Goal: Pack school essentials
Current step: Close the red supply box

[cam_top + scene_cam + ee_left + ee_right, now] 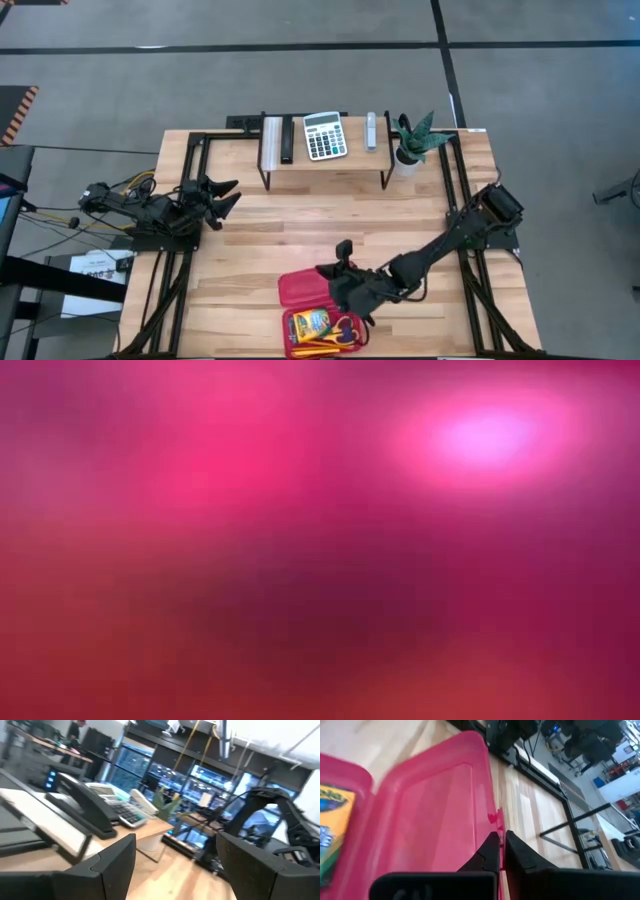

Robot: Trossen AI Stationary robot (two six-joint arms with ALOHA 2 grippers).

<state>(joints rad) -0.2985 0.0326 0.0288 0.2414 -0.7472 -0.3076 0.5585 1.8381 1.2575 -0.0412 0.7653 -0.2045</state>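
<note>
My right gripper is at the lid's far edge. It will let go of the lid when that is folded over the tray's open top [326,304] [359,857].
A red translucent case [300,290] lies open near the table's front edge. Its lid [435,805] is folded out toward the far side. Its tray [290,332] holds the yellow-green crayon box [312,322], the yellow-handled scissors [348,328] and the pencils [315,348]. My right gripper [337,282] reaches in from the right and is shut at the lid's far edge. My left gripper [228,196] waits open above the table's left side, away from the case. The low view shows only a pink blur. My right gripper [502,847] pinches the lid's free edge [496,827] between its two fingers, just beside the small latch tab [494,816]. A thin strip of pink shows between the fingers. They come slanting down from the table's right, across the edge. One thin layer is held.
A light wood shelf with black legs [325,165] at the far edge carries a grey calculator [324,135] and some small items. A potted plant [412,140] stands to its right. Bare wood lies between the shelf and the case.
</note>
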